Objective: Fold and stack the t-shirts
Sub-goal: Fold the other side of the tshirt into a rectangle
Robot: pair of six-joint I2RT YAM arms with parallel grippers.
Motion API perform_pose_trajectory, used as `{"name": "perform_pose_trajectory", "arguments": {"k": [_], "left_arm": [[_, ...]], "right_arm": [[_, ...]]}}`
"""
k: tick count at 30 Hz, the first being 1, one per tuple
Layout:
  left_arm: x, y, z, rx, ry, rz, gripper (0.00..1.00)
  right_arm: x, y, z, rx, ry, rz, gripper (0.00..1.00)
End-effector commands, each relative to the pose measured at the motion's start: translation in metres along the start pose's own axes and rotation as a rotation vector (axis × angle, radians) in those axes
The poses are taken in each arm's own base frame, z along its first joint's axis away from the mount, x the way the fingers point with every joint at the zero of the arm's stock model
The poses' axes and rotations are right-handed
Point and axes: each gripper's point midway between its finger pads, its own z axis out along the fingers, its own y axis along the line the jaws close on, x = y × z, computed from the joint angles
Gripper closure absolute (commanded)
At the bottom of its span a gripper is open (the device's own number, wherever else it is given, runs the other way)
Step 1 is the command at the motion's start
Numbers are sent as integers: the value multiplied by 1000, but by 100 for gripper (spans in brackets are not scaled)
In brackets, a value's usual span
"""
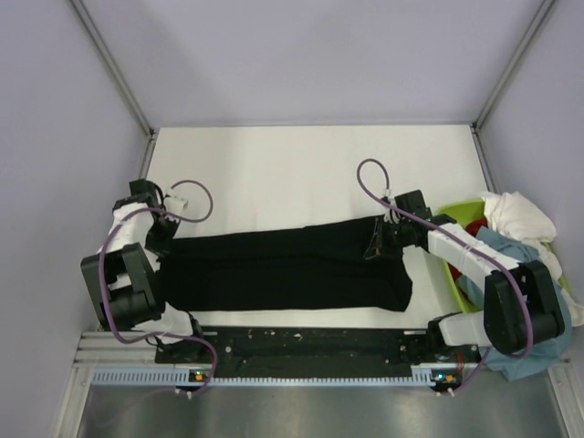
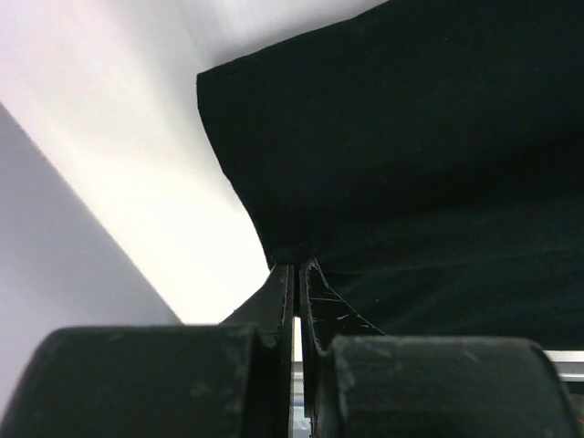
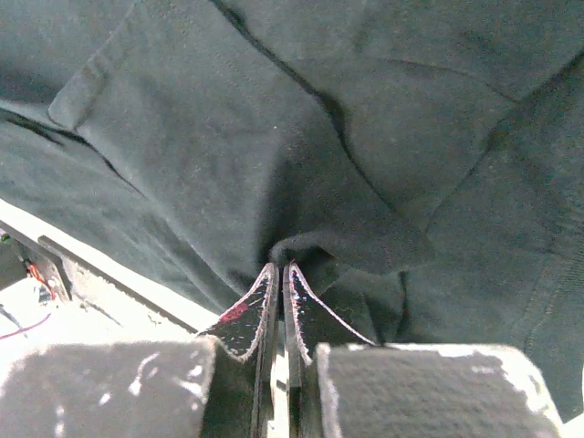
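Next, my right gripper opens and takes the flap's corner [image 3: 412,253], because it holds a puckered edge of the black t-shirt's flap, short of that corner.
The black t-shirt [image 1: 283,269] lies folded into a long band across the white table. My left gripper [image 1: 164,235] is shut on its left far edge; in the left wrist view the gripper [image 2: 298,265] pinches black cloth [image 2: 411,137]. My right gripper [image 1: 377,239] is shut on a fold inside the shirt's right part; in the right wrist view the gripper [image 3: 279,267] pinches a fold of the black t-shirt [image 3: 228,137]. White [image 1: 520,217], dusty teal-blue [image 1: 534,338] and red [image 1: 474,225] t-shirts sit piled at the right.
A lime-green plastic basket [image 1: 456,212] stands at the table's right edge, under the pile of shirts. White table surface [image 1: 301,173] lies beyond the black shirt. Grey walls and metal posts enclose the table. A black rail [image 1: 301,345] runs along the near edge.
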Motion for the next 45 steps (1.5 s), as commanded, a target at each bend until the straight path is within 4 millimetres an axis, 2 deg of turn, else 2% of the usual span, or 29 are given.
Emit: {"name": "perform_pose_trajectory", "arguments": {"k": [1, 6, 10, 11, 12, 14, 16, 17, 19, 21, 24, 27, 29, 33, 37, 39, 41, 45], "left_arm": [[3, 25, -8, -128, 21, 41, 100], [3, 30, -14, -147, 15, 82, 100], [20, 5, -12, -24, 66, 140, 100], [29, 1, -12, -5, 94, 157, 93], [36, 1, -13, -7, 120, 176, 82], [49, 7, -18, -52, 162, 206, 52], [49, 19, -31, -128, 161, 230, 43], [46, 24, -39, -154, 148, 235, 42], [27, 33, -62, -186, 80, 231, 42], [7, 26, -78, -151, 9, 210, 43], [-24, -28, -82, 45, -97, 267, 49], [-52, -87, -64, 146, -164, 377, 52], [-71, -138, -55, 212, -177, 499, 56], [-129, -240, -66, 457, -293, 599, 57], [-169, -317, -76, 644, -299, 573, 56], [-179, -355, -79, 732, -331, 572, 56], [-179, -382, -76, 781, -339, 572, 55], [-164, -414, -55, 808, -265, 582, 51]], "right_arm": [[-9, -1, 3, 20, -51, 10, 100], [-1, -4, 3, 24, -30, 20, 100], [15, -10, 5, 39, 24, 52, 100], [21, -14, 5, 59, 44, 65, 91], [26, -20, 4, 88, 61, 78, 78], [31, -29, -2, 153, 72, 98, 57], [26, -30, -13, 190, 34, 111, 51], [19, -27, -22, 194, -17, 109, 49], [1, -23, -36, 210, -109, 95, 46], [-15, -22, -45, 234, -175, 80, 45], [-36, -16, -49, 228, -224, 50, 46], [-55, 5, -39, 127, -227, 0, 51], [-62, 7, -33, 124, -220, -7, 51], [-64, -8, -12, 160, -160, 0, 51], [-57, -7, 10, 90, -116, 37, 54], [-48, -7, 15, 63, -95, 56, 54], [-34, -12, 16, 66, -73, 83, 53], [-8, -22, 18, 85, -40, 142, 50]]}}
